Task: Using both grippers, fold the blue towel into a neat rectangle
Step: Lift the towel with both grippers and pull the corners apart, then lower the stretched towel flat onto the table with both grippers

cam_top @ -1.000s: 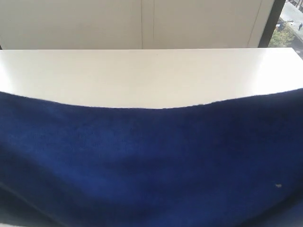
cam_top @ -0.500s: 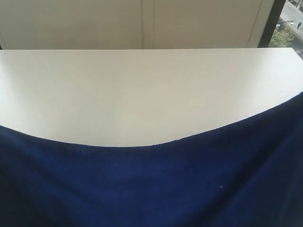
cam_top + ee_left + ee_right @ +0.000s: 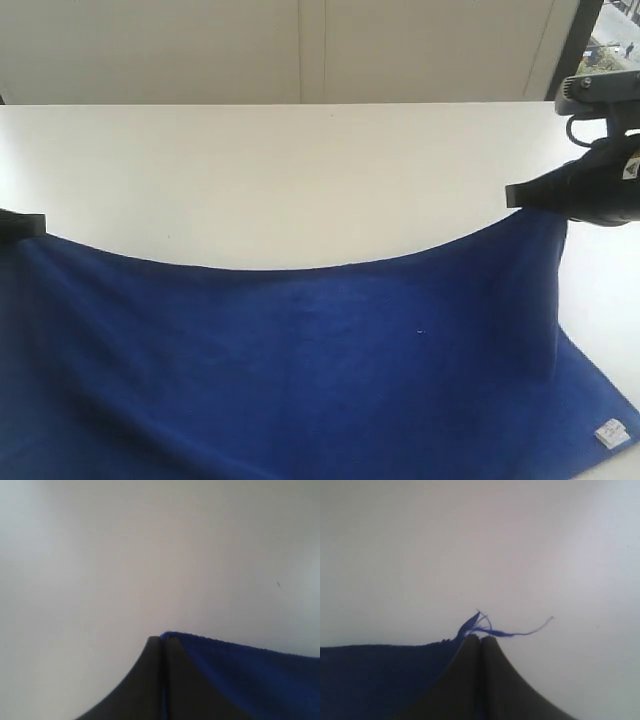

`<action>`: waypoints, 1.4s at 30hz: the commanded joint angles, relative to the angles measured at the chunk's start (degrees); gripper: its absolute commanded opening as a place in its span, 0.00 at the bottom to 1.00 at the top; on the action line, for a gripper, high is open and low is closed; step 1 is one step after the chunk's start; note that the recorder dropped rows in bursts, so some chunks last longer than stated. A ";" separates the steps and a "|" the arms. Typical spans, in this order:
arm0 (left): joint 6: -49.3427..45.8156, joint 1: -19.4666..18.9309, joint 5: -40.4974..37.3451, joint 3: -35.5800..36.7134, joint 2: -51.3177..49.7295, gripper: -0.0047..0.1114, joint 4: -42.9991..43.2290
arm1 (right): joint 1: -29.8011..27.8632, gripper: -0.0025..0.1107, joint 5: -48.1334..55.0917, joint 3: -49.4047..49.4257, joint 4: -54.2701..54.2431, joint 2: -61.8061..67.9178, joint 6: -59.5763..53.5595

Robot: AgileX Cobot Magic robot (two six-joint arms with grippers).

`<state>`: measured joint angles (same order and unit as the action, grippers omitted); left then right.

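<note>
The robot's right gripper needs to release the corner of the blue towel on the table's bare far half (image 3: 531, 196), toward the window strip.
The blue towel (image 3: 300, 370) hangs stretched between my two grippers above the white table (image 3: 300, 170), its upper edge sagging in the middle. At the left border my left gripper (image 3: 30, 224) is shut on one upper corner; the left wrist view shows that corner of the towel (image 3: 240, 665) pinched in the left gripper (image 3: 161, 639). My right gripper (image 3: 518, 195) is shut on the other upper corner, where loose threads of the towel (image 3: 475, 625) stick out past the right gripper (image 3: 480, 639). A small white tag (image 3: 611, 433) sits at the towel's lower right corner.
A pale wall with panel seams (image 3: 312, 50) runs behind the table's far edge. A window strip (image 3: 605, 40) shows at the upper right. The far half of the table lies bare.
The towel has moved away from the camera and lower in view, uncovering more table. Both grippers at its upper corners and the white tag have come into sight.
</note>
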<state>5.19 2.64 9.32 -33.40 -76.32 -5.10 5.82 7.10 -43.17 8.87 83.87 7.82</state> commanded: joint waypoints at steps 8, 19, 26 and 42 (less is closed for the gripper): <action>1.49 -0.18 12.62 -6.83 -15.00 0.04 -0.49 | -5.88 0.02 -5.83 -8.71 0.47 12.36 0.10; 2.78 -0.18 6.49 -20.99 -27.42 0.04 -0.49 | -5.88 0.02 -5.55 -18.16 0.47 23.54 -0.07; 2.78 -0.18 4.16 -25.46 -32.43 0.04 -0.49 | -6.93 0.02 -5.60 -21.70 0.47 28.01 -0.07; 2.79 -0.18 4.80 -28.00 -36.22 0.30 -0.49 | -8.33 0.22 -10.04 -23.59 0.47 32.54 -0.50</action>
<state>7.43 2.64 14.01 -61.15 -112.51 -5.10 -2.17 -2.13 -66.23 9.09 116.39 7.73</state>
